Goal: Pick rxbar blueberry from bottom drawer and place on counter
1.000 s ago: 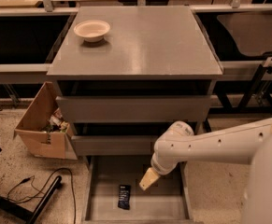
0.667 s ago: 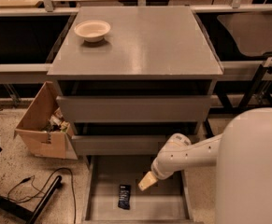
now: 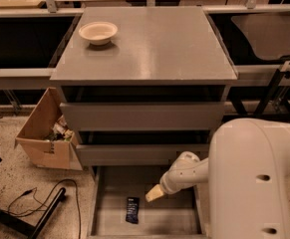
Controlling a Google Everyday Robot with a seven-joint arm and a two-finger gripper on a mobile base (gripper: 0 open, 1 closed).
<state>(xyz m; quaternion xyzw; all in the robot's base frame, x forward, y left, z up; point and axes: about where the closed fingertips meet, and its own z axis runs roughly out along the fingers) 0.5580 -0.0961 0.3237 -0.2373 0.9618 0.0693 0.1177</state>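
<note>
My gripper needs to next travel over to the middle of the rxbar blueberry [image 3: 132, 211] that is in the open bottom drawer, and then close on it there.
The rxbar blueberry [image 3: 132, 210] is a small dark bar lying flat on the floor of the open bottom drawer [image 3: 179, 221], left of its middle. My gripper [image 3: 154, 193] hangs over the drawer, just right of and a little above the bar, apart from it and holding nothing. The arm's large white body fills the lower right corner, and its wrist hides the drawer's back right corner. The counter [image 3: 149, 44] is the grey cabinet top above the two shut drawers.
A pale bowl [image 3: 98, 33] stands on the counter's back left corner. An open cardboard box [image 3: 45, 133] with clutter sits on the floor left of the cabinet. A black cable and stand [image 3: 37, 215] lie on the floor at lower left. Wooden tabletops run behind.
The arm's white body has swung closer and now fills the lower right. The gripper has stayed over the drawer just right of the bar, shifting slightly. The bar has not moved.
</note>
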